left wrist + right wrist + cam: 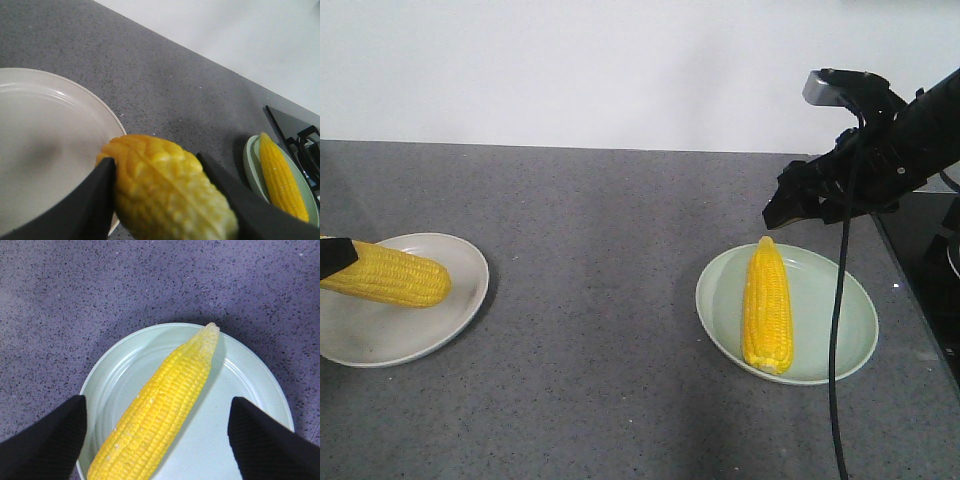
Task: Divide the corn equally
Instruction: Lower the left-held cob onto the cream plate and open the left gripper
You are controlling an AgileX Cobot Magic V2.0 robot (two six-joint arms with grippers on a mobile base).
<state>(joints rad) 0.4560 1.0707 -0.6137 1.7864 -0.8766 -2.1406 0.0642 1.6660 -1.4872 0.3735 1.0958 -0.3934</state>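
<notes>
Next, I open my left gripper to let the corn go, so that it lies across the near half of the cream plate (395, 318).
One corn (388, 278) lies sideways low over the cream plate (410, 335) at the left. My left gripper (332, 262) is shut on it at the frame's edge. In the left wrist view the black fingers (92, 200) press both sides of that corn (165, 185), above the cream plate's rim (107, 120); I cannot tell if the cob touches the plate. A second corn (767, 305) rests on the pale green plate (840, 320) at the right. My right gripper (800, 200) hovers open above that plate's back edge. From the right wrist, its fingers (50, 435) stand wide apart on either side of the corn (160, 410).
Both plates sit on a grey speckled counter (600, 260) with a white wall behind. A black hob (930, 250) borders the counter at the far right. A black cable (837, 340) hangs from the right arm across the green plate.
</notes>
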